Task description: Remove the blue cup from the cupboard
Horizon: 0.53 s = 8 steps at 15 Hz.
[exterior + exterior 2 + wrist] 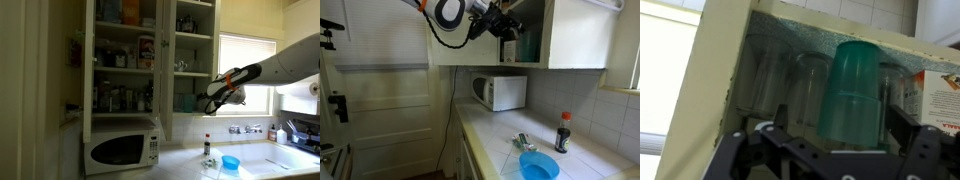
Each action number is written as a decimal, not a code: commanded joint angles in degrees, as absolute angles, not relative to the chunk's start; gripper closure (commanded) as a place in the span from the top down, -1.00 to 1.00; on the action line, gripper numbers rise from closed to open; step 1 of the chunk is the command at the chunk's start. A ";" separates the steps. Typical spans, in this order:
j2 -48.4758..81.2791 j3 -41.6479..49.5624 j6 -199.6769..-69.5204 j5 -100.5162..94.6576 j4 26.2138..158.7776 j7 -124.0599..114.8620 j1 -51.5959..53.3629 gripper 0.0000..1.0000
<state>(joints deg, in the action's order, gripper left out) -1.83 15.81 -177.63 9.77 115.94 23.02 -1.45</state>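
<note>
My gripper is to close next around the sides of the blue cup [188, 103] [851, 112], between the clear glasses and the box.
The blue cup [852, 85] is a dull teal cup standing upright on a low shelf of the white cupboard [168, 60], among clear glasses. In the wrist view my gripper [835, 122] is open, one finger on each side of the cup, with a gap on the left side. In both exterior views the gripper [212, 98] [508, 28] reaches into the open cupboard [575, 40] at that shelf. The cup shows as a teal patch [187, 102] just inside.
A white microwave [122, 148] [500, 92] stands under the cupboard. On the counter are a dark bottle [208, 145] [563, 132] and a light-blue low round container [231, 162] [538, 167]. A sink tap [245, 128] stands by the window. A box [940, 95] stands right of the cup.
</note>
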 commanded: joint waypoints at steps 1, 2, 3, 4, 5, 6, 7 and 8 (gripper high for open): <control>-1.90 15.80 -177.63 9.77 115.83 23.02 -1.44 1.00; -1.96 15.80 -177.63 9.77 115.78 23.02 -1.44 1.00; -2.00 15.87 -178.95 11.56 116.10 24.39 -1.02 1.00; -1.63 15.89 -179.34 15.29 116.03 27.24 -0.02 1.00; -1.19 15.93 -180.12 19.08 115.92 29.71 0.86 1.00; -0.76 15.90 -180.65 22.89 115.39 32.39 1.64 1.00; -0.22 15.84 -181.25 26.30 114.72 34.81 2.26 1.00; 0.42 15.79 -181.60 29.53 113.96 37.42 2.85 1.00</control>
